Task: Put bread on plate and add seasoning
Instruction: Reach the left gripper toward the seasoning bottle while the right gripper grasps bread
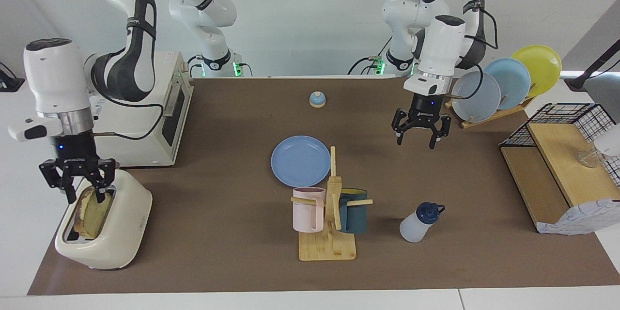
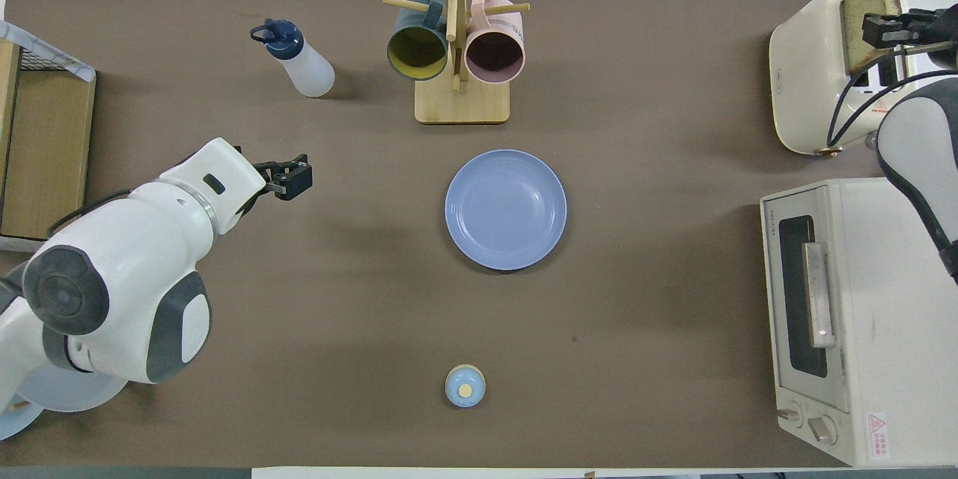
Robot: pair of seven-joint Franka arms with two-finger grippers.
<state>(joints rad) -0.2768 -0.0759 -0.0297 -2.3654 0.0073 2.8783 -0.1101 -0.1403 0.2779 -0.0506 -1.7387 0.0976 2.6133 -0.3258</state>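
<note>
Next, I close my left gripper around the seasoning bottle's white body (image 2: 310,73), below its dark blue cap.
The bread (image 1: 91,214) stands upright in the cream toaster (image 1: 121,223) at the right arm's end of the table; it also shows in the overhead view (image 2: 867,15). My right gripper (image 1: 86,196) is down at the slice's top edge with its fingers apart on either side of it; I cannot tell if they touch. It shows over the toaster in the overhead view (image 2: 894,26). The blue plate (image 1: 300,161) lies empty mid-table (image 2: 506,209). The seasoning bottle (image 1: 419,223) stands farther from the robots than the plate (image 2: 299,63). My left gripper (image 1: 419,138) is open, raised over bare table (image 2: 298,179).
A wooden mug rack (image 1: 329,232) with a pink and a dark teal mug stands between plate and bottle. A toaster oven (image 1: 164,116) sits nearer the robots than the toaster. A small blue bell (image 1: 317,99), a rack of plates (image 1: 503,87) and a wire-basket shelf (image 1: 557,164) are also here.
</note>
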